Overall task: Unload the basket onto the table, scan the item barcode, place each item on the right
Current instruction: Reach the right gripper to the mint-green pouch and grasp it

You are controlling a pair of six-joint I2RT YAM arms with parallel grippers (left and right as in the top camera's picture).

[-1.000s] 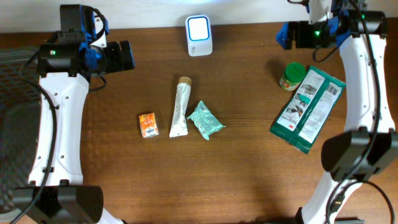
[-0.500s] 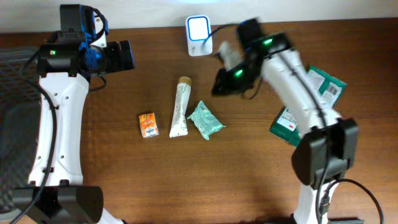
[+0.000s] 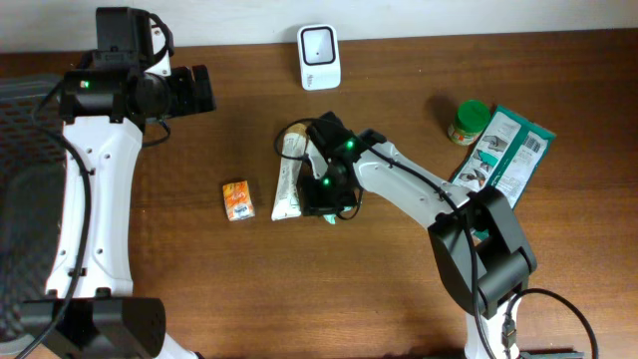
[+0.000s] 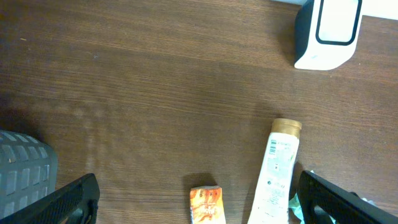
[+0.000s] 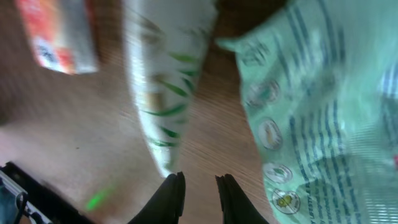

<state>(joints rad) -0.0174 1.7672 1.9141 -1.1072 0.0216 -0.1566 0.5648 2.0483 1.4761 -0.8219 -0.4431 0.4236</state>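
My right gripper's fingers are closing over wood next to the teal packet. Next, I open them and pick up the packet by its end [image 5: 373,124] farthest from the tube.
The white barcode scanner [image 3: 319,45] stands at the back middle of the table, also in the left wrist view [image 4: 326,31]. A white tube [image 3: 289,172], an orange box [image 3: 236,199] and a teal packet [image 5: 323,112] lie mid-table. My right gripper [image 3: 321,189] is low over the tube's flat end and the packet, which it mostly covers from above. In the right wrist view its fingers [image 5: 173,198] stand a narrow gap apart with bare wood between them, the tube [image 5: 165,81] to their left. My left gripper [image 3: 199,90] hangs wide open at the back left, holding nothing.
A green-lidded jar [image 3: 469,122] and a large green bag [image 3: 503,160] lie at the right. A grey mesh surface [image 3: 20,150] borders the table's left edge. The orange box [image 4: 206,204] and tube [image 4: 277,168] show between my left fingers' view.
My right arm has swung from the back right down to mid-table over the tube and teal packet, and its jaws have narrowed from wide open. The left arm has not moved.
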